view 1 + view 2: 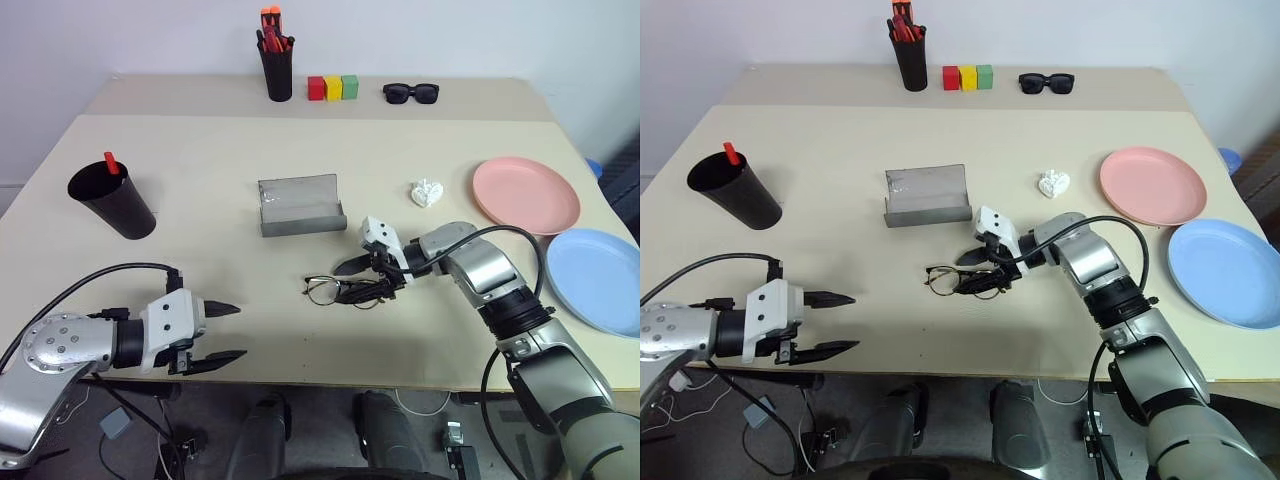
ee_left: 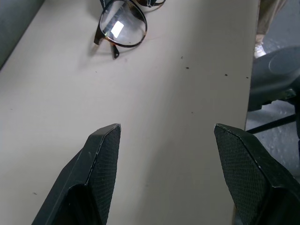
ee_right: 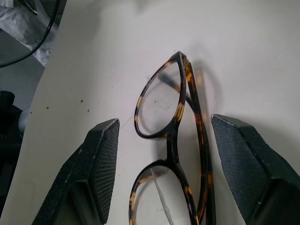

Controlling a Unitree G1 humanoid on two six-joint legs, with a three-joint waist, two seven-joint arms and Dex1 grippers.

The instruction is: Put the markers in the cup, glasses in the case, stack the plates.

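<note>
The robot's right fingers straddle both the glasses' front frame and folded temples, so that gripper should take the frame alone at its bridge [image 3: 172, 146] before lifting the glasses.
The glasses [image 1: 335, 290] lie flat on the table near its front middle. My right gripper [image 1: 368, 278] is open, its fingers standing on either side of the glasses [image 3: 173, 140] without closing on them. The grey case [image 1: 300, 205] stands open just behind them. At the left, the black cup [image 1: 112, 205] holds a red marker [image 1: 111, 163]. The pink plate [image 1: 525, 193] and the blue plate [image 1: 600, 280] lie side by side at the right, their edges almost touching. My left gripper [image 1: 228, 332] hangs open at the table's front left edge, holding nothing.
A black pen holder [image 1: 276, 65] with orange-capped pens, three coloured blocks [image 1: 332, 87] and black sunglasses [image 1: 411, 93] line the far edge. A crumpled white scrap [image 1: 427, 192] lies beside the pink plate. The table's front edge runs close under my left gripper.
</note>
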